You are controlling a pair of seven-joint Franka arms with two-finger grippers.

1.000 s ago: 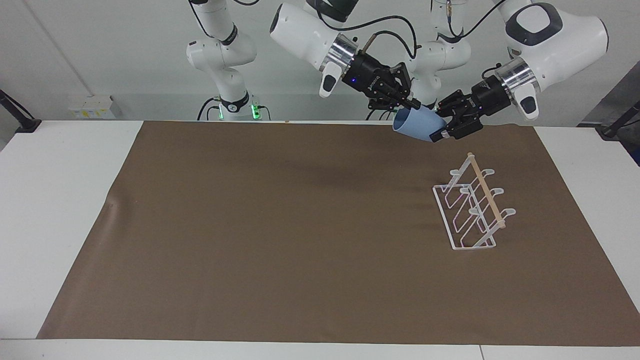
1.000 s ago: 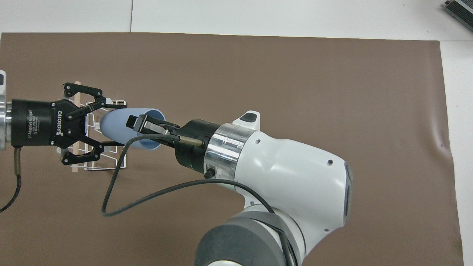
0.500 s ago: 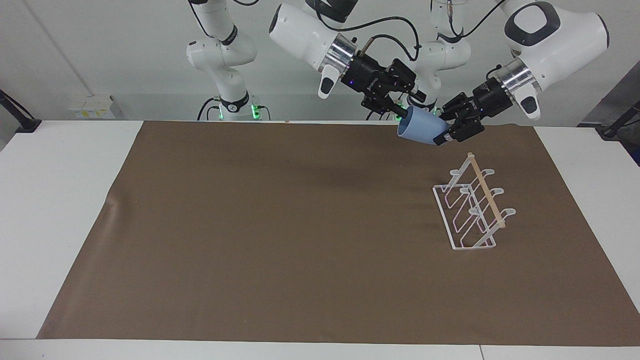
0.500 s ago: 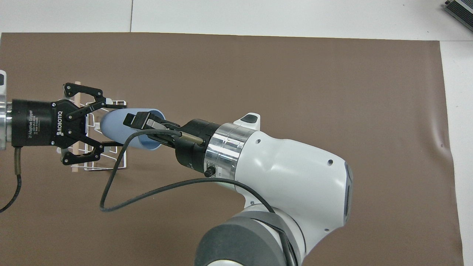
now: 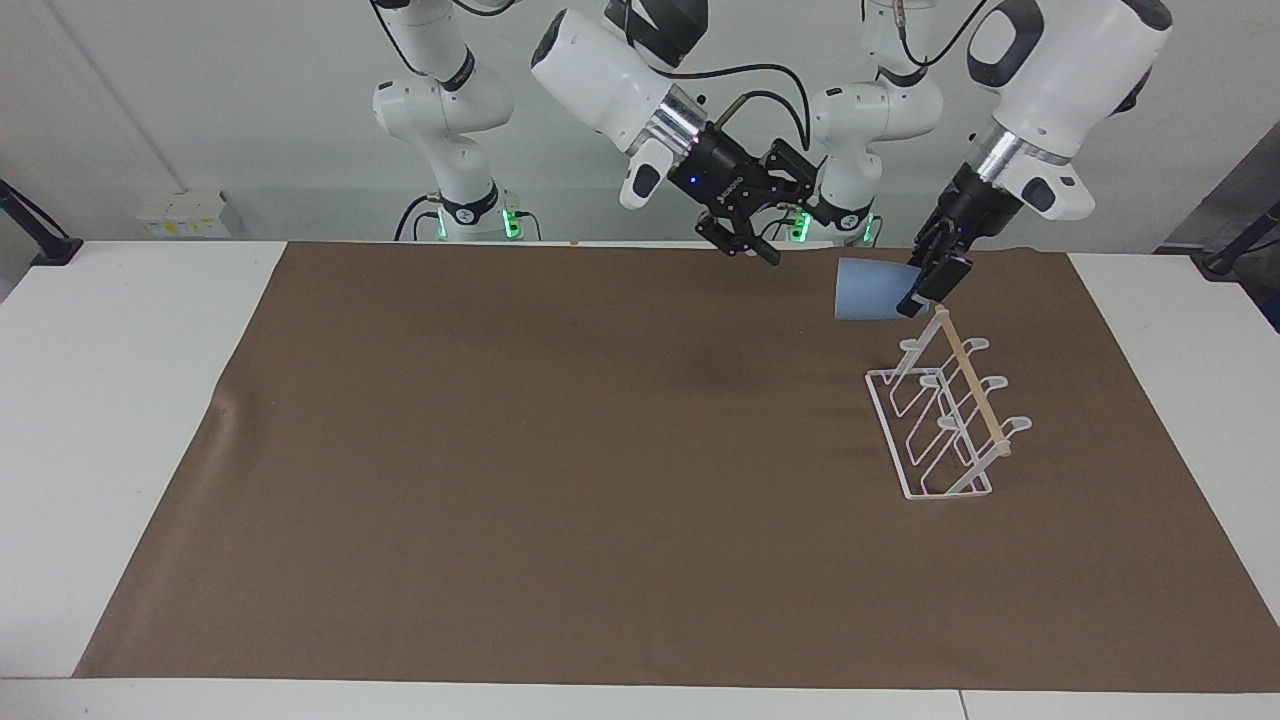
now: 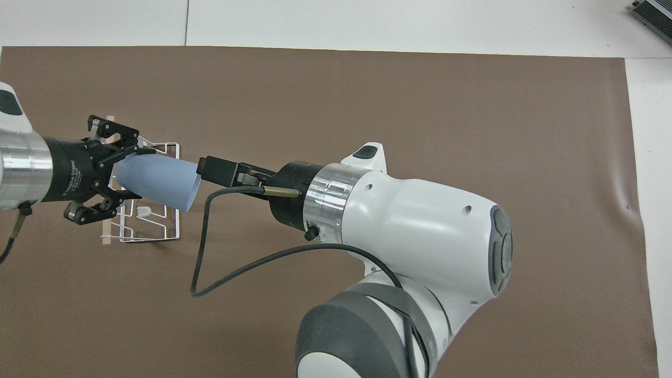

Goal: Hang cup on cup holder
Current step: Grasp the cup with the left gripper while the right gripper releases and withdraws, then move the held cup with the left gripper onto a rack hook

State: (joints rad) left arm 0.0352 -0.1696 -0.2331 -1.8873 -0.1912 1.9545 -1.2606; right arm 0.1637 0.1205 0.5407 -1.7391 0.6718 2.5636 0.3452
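My left gripper will release the light blue cup on the cup holder's end nearer the bare white table [image 6: 152, 156].
The light blue cup [image 5: 866, 291] is held on its side in the air, its mouth toward the right arm's end of the table. My left gripper [image 5: 920, 293] is shut on its base end, well above the height of the cup holder [image 5: 945, 420]. The holder is a white wire rack with a wooden dowel [image 5: 972, 385] on top. In the overhead view the cup [image 6: 157, 181] and left gripper [image 6: 116, 178] cover part of the rack [image 6: 152, 231]. My right gripper [image 5: 788, 228] is open and empty, in the air a short way off the cup's mouth; it also shows in the overhead view [image 6: 212, 173].
A brown mat [image 5: 560, 450] covers most of the white table [image 5: 120, 400]. The right arm's big white body [image 6: 420, 231] hides the mat's middle in the overhead view. A grey device [image 6: 653, 13] lies at the table's corner.
The right gripper let go of the cup's rim and drew back toward its own end. The left gripper turned downward and brought the cup lower, still well above the rack.
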